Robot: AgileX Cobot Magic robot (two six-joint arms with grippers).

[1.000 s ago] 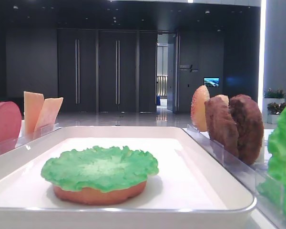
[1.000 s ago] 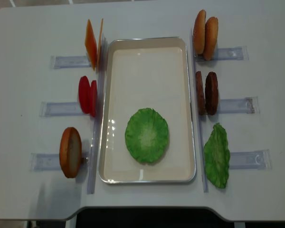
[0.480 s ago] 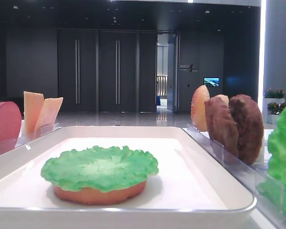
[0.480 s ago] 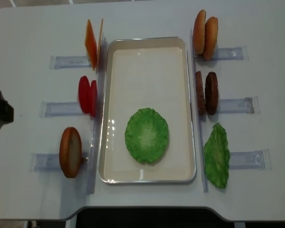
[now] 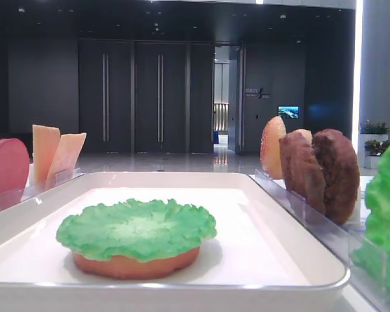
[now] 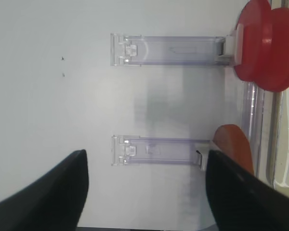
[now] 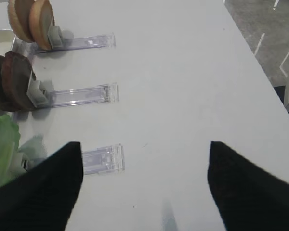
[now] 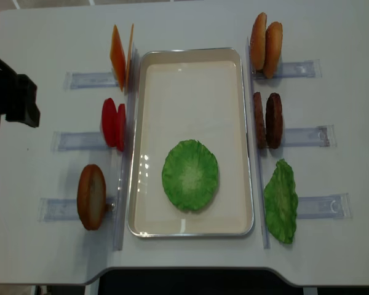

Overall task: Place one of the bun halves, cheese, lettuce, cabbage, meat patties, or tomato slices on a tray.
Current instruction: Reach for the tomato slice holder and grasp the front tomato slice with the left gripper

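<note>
The robot's left gripper needs to next close on the top edge of the tomato slice (image 8: pixel 121 123) (image 6: pixel 283 49) nearest the white tray, between the cheese and the bun half.
The white tray (image 8: pixel 190 56) holds a lettuce leaf (image 8: pixel 190 175) lying on a bun half (image 5: pixel 136 265). To its left, upright in clear holders, stand cheese (image 8: pixel 120 55), tomato slices (image 8: pixel 114 123) and a bun half (image 8: pixel 91 196). On the right stand two bun halves (image 8: pixel 266 44), meat patties (image 8: pixel 267 120) and another lettuce leaf (image 8: pixel 280 201). My left gripper (image 6: pixel 145 161) is open and empty above the table, left of the tomato slices (image 6: pixel 265 43) and the bun half (image 6: pixel 233 147). My right gripper (image 7: pixel 144 154) is open and empty over bare table right of the patties (image 7: pixel 12 82).
Clear holder strips (image 6: pixel 168 48) lie on the white table on both sides of the tray. My left arm (image 8: pixel 9 98) shows as a dark block at the table's far left edge. The table's front edge runs close below the tray.
My left arm has come in from the left edge of the overhead view and moved toward the far side of the table. Nothing on the table has shifted.
</note>
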